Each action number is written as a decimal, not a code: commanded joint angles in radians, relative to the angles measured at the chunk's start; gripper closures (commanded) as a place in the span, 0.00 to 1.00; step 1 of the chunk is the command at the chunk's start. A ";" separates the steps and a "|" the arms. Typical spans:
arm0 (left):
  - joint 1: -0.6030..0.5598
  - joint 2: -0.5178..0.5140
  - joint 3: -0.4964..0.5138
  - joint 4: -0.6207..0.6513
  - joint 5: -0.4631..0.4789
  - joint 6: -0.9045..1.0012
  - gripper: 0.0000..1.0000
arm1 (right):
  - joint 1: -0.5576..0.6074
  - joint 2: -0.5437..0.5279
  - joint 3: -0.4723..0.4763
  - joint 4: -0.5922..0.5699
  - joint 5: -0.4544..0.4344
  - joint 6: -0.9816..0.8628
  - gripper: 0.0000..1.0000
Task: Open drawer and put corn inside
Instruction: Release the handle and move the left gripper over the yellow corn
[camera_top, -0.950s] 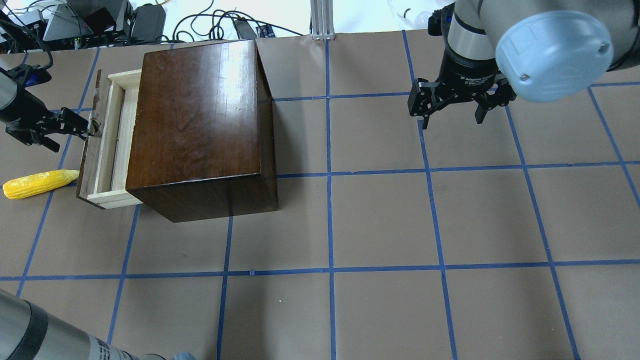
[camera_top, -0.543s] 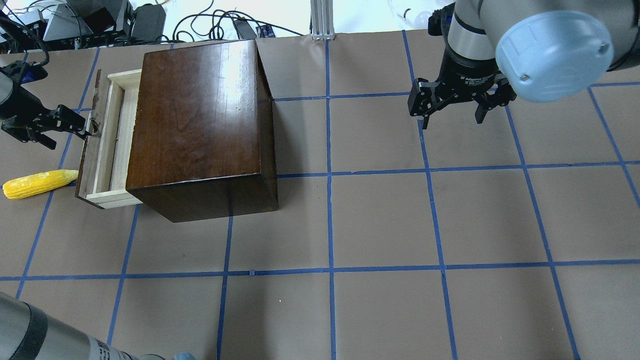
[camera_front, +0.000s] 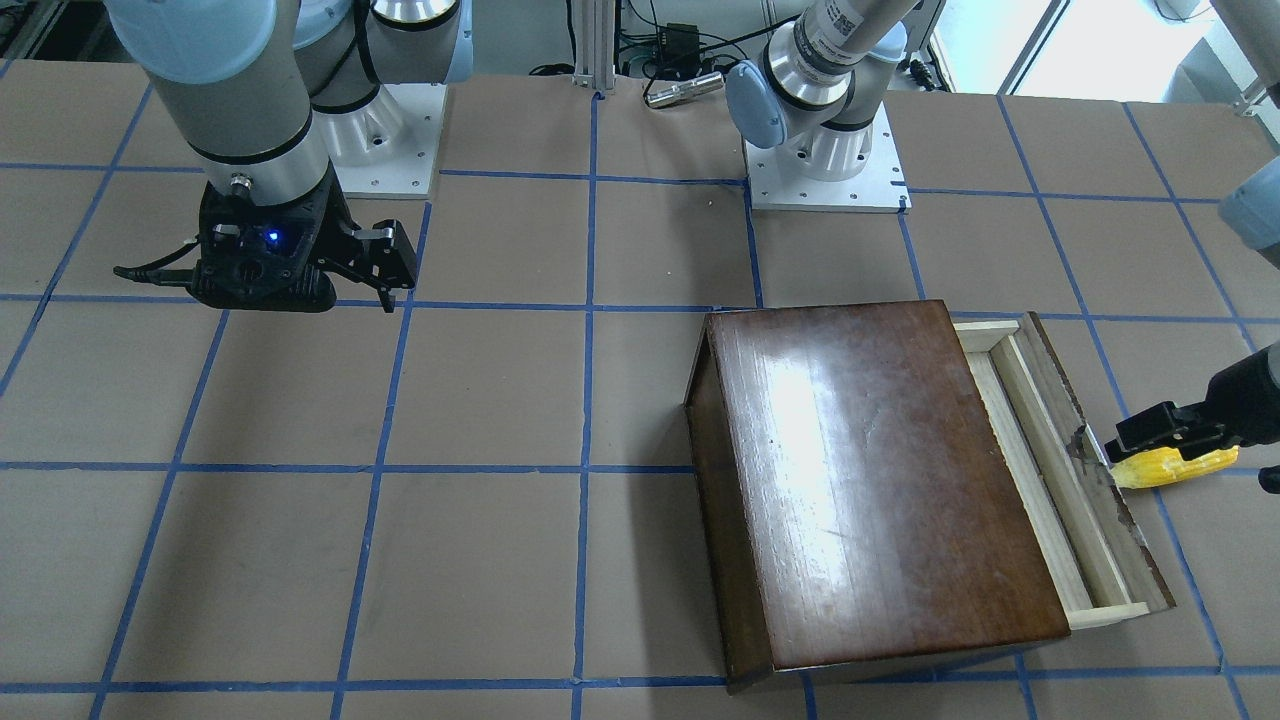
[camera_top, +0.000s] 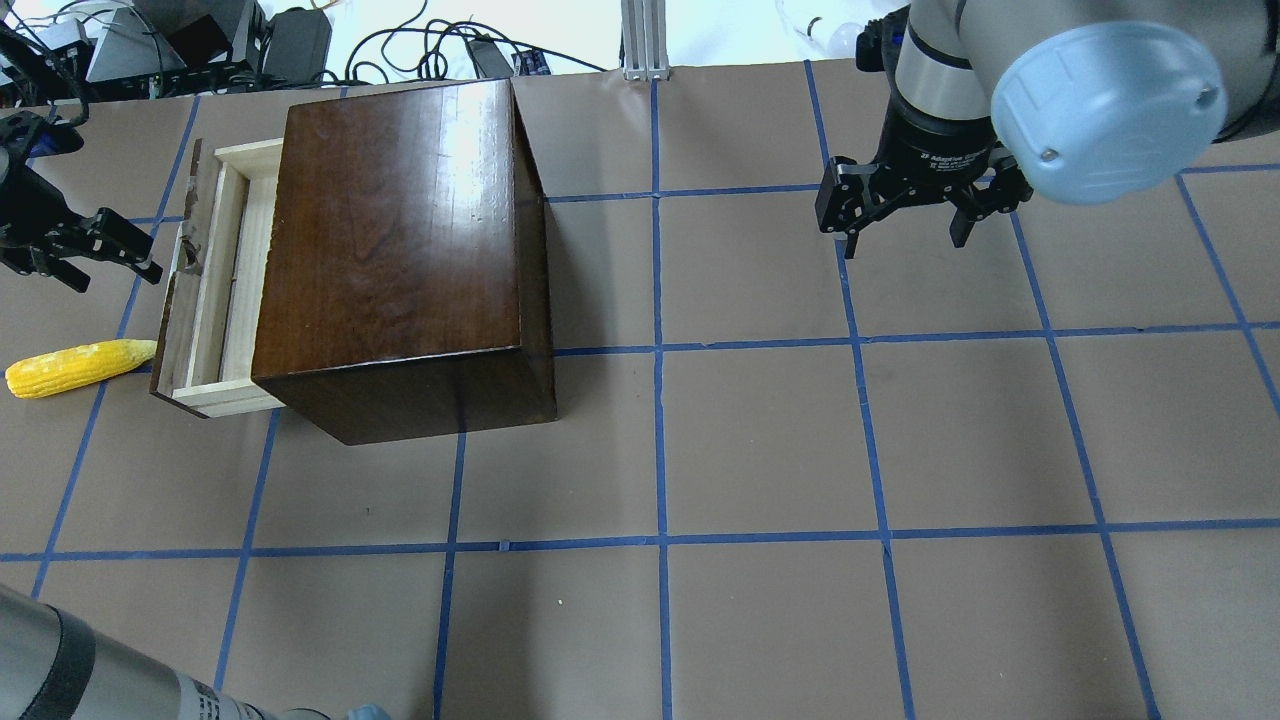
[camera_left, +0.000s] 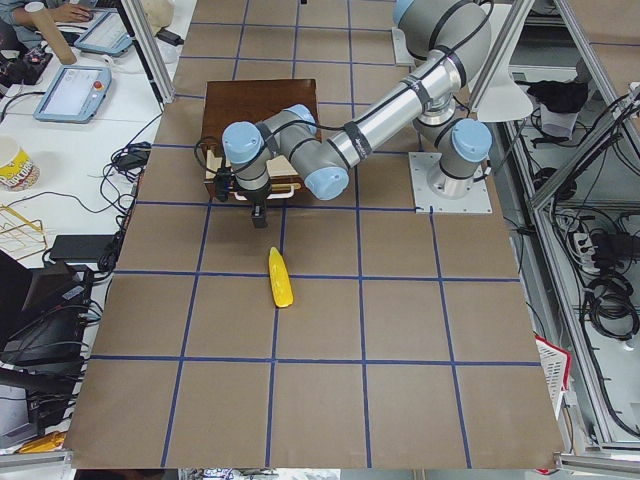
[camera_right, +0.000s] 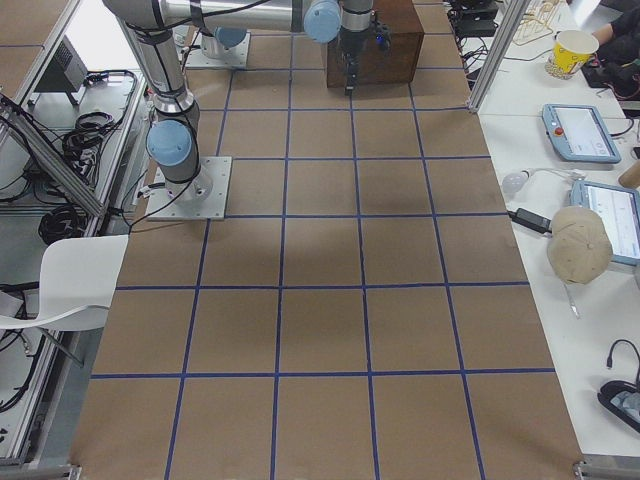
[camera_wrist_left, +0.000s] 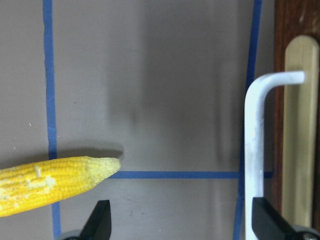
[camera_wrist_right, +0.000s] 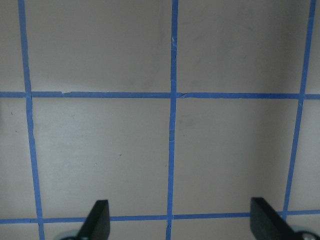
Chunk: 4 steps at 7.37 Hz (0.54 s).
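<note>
The thick end of the yellow corn (camera_front: 1206, 462) (camera_wrist_left: 12, 194), away from the drawer's front panel, is the next place my left gripper should go to and close on.
The glossy dark-brown box (camera_top: 400, 240) stands at the far left of the table. Its drawer (camera_top: 225, 290) of pale wood is pulled partly out to the left, dark front panel (camera_top: 178, 300) outermost. The yellow corn (camera_top: 80, 367) lies on the table just left of the panel, tip toward it. My left gripper (camera_top: 118, 281) is open and empty, above the table left of the drawer front. In the left wrist view the corn tip (camera_wrist_left: 100, 169) lies just beyond the left finger and the white handle (camera_wrist_left: 252, 140) is by the right finger. My right gripper (camera_top: 905, 245) is open and empty, far right.
Brown paper with a blue tape grid covers the table (camera_top: 760, 450). Cables and equipment (camera_top: 150, 50) lie beyond the far edge behind the box. The right wrist view shows only bare grid below the right gripper (camera_wrist_right: 180, 225).
My left gripper has moved left, away from the drawer's handle where it was. The drawer stays partly out. The corn and the right arm have not moved.
</note>
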 joint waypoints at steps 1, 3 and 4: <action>0.000 -0.001 -0.001 0.006 0.133 0.214 0.00 | 0.000 0.000 0.000 0.000 0.000 0.000 0.00; 0.003 -0.008 -0.010 0.002 0.157 0.432 0.00 | 0.000 0.000 0.000 0.000 0.000 0.000 0.00; 0.023 -0.013 -0.016 -0.001 0.166 0.592 0.00 | 0.000 0.000 0.000 0.000 0.000 0.000 0.00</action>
